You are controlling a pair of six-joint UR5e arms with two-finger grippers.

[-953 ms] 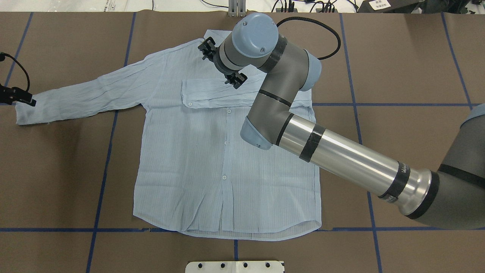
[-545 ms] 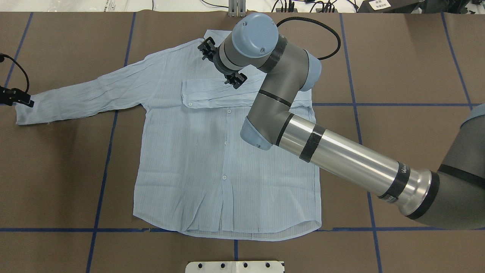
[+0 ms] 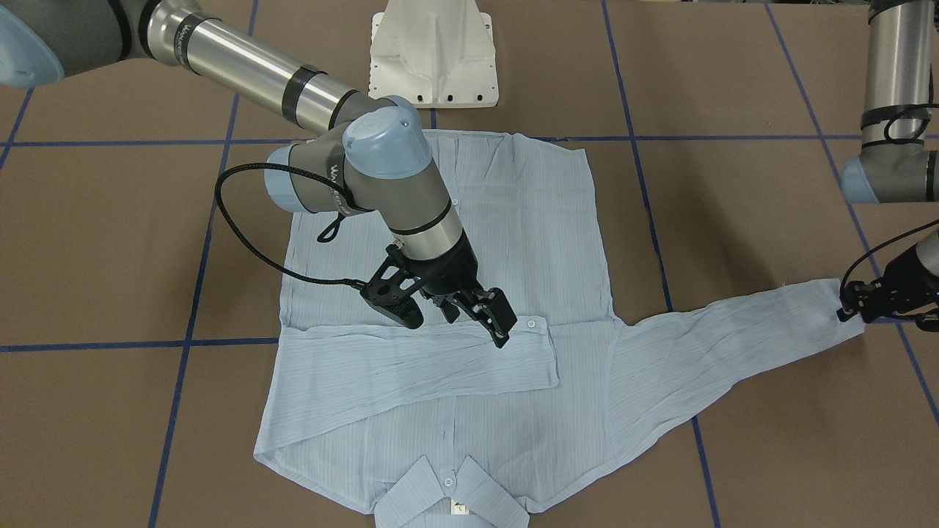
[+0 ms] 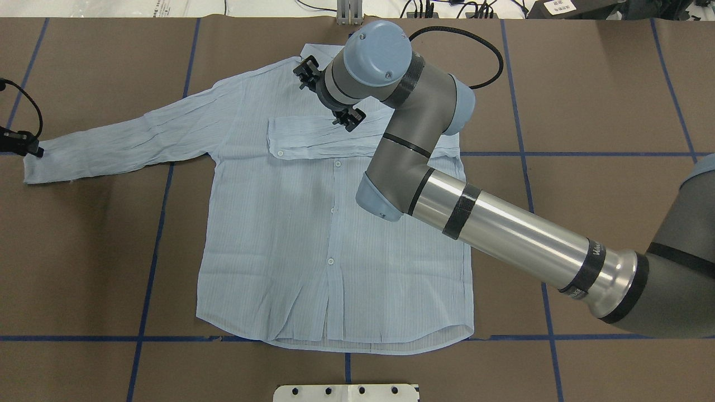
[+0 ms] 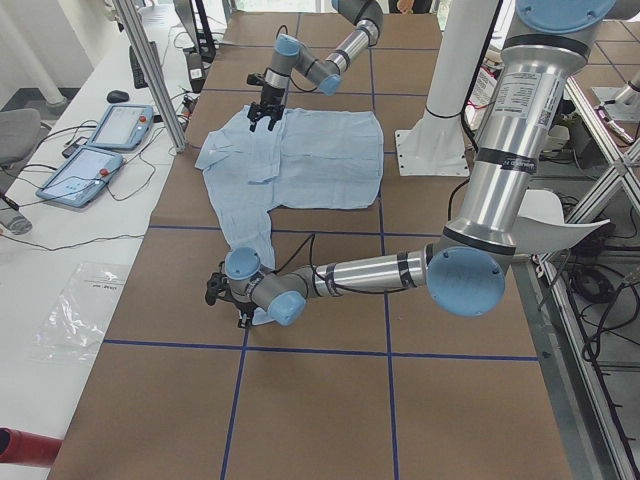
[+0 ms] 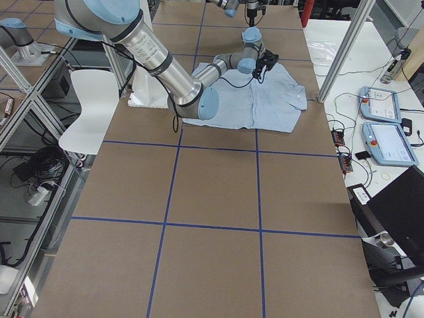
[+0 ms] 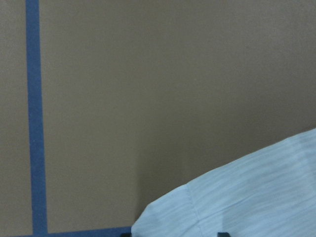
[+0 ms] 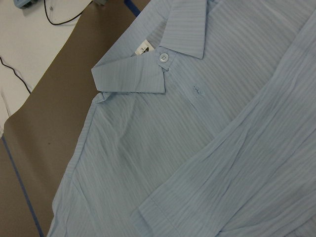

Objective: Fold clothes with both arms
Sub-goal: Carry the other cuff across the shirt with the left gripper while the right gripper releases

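Next, I release the outstretched sleeve's cuff with my left gripper on the folded sleeve's hem-side edge (image 3: pixel 392 309), beneath my right gripper.
The light blue shirt (image 4: pixel 290 234) lies flat on the brown table, buttons up, with its collar (image 3: pixel 451 491) at the far side from the robot. One sleeve (image 3: pixel 411 367) is folded across the chest. My right gripper (image 3: pixel 455 319) hangs open and empty just above that folded sleeve; its wrist view shows the collar (image 8: pixel 163 39) and the sleeve (image 8: pixel 256 168). The other sleeve (image 4: pixel 123 139) stretches out flat. My left gripper (image 4: pixel 31 148) sits low at its cuff (image 7: pixel 247 197), at the cuff's edge, and looks open, not holding it.
The white pedestal base (image 4: pixel 346 392) stands at the near table edge, beyond the hem. Blue tape lines (image 4: pixel 151 262) cross the brown cover. A black cable (image 3: pixel 242 242) loops off my right wrist over the shirt's side. Tablets (image 5: pixel 100 150) lie on a side bench.
My left gripper has moved down slightly at the cuff while the sleeve stayed still. My right gripper and arm have barely moved.
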